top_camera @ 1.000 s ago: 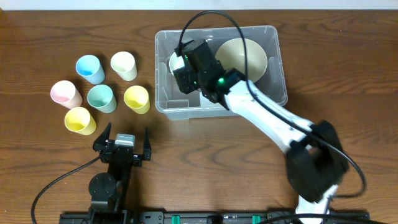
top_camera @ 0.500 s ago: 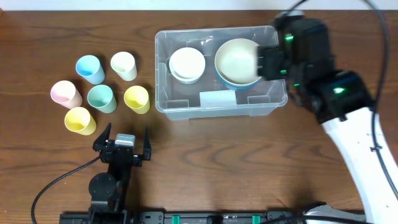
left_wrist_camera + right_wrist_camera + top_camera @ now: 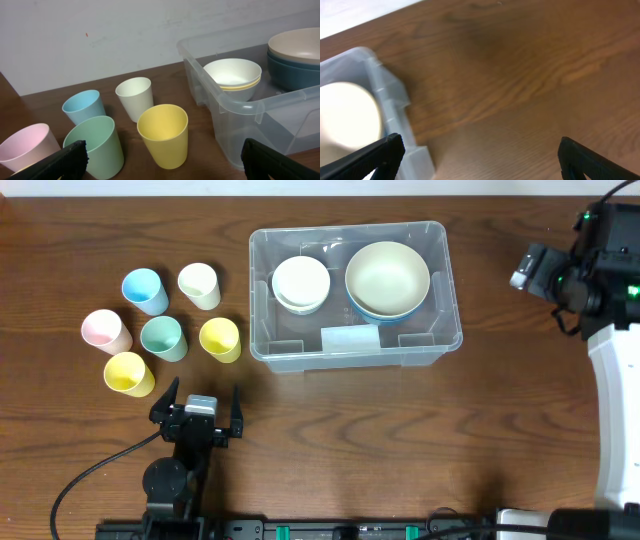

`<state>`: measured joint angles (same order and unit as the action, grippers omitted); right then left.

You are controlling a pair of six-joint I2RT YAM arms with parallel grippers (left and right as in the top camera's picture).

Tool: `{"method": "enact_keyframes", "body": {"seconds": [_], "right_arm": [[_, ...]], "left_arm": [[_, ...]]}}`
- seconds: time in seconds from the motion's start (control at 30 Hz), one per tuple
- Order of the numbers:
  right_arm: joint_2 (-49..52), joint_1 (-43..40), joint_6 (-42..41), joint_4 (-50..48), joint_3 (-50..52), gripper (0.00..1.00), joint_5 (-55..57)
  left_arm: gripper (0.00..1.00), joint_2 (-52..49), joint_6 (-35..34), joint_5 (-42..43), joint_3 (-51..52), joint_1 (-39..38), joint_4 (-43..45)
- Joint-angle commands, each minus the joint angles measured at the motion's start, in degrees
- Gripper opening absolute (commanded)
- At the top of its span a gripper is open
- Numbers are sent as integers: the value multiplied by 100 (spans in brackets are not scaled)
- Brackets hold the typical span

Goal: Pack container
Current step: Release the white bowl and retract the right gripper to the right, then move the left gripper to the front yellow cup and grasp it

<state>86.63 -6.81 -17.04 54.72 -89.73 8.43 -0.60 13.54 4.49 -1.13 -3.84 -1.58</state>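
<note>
The robot's left gripper should close on the yellow cup that is nearest the clear plastic container, at that cup's rim [image 3: 205,348] [image 3: 143,135], on the side toward the other yellow cup.
The clear plastic container [image 3: 440,290] stands at the table's upper middle. In it sit a small white bowl stack [image 3: 301,283] and a large cream bowl on blue bowls [image 3: 387,278]. It also shows in the left wrist view [image 3: 235,107] and the right wrist view [image 3: 390,100]. My right gripper [image 3: 530,268] is open and empty, to the right of the container, over bare table [image 3: 477,155]. My left gripper [image 3: 200,405] is open and empty near the front edge, facing several cups [image 3: 159,157].
Several cups stand left of the container: blue [image 3: 144,290], cream [image 3: 199,285], pink [image 3: 105,331], green [image 3: 162,337] and two yellow ones [image 3: 220,338] [image 3: 128,373]. A cable runs from the left gripper toward the front left.
My right arm has left the container, where it was over the small white bowl, and swung far right, empty. The bowls stay in the container. The left arm has not moved.
</note>
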Motion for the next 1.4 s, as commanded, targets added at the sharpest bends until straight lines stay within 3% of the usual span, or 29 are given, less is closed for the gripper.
{"method": "enact_keyframes", "body": {"seconds": [0.0, 0.27, 0.87, 1.0, 1.13, 1.37], "right_arm": [[295, -304, -249, -44, -4, 99, 0], [881, -756, -739, 105, -4, 99, -7], [1005, -787, -734, 168, -4, 99, -4], [1005, -787, -734, 166, -4, 99, -4], [1005, -787, -737, 168, -4, 99, -4], [1005, -787, -737, 166, -4, 99, -4]], "left_arm": [[98, 26, 15, 87, 90, 28, -205], [98, 26, 15, 87, 90, 28, -205], [98, 26, 7, 94, 90, 28, -203], [98, 26, -1161, 544, -50, 28, -173], [98, 0, -2371, 758, -750, 28, -1097], [98, -986, -2529, 796, -2553, 28, -2632]]}}
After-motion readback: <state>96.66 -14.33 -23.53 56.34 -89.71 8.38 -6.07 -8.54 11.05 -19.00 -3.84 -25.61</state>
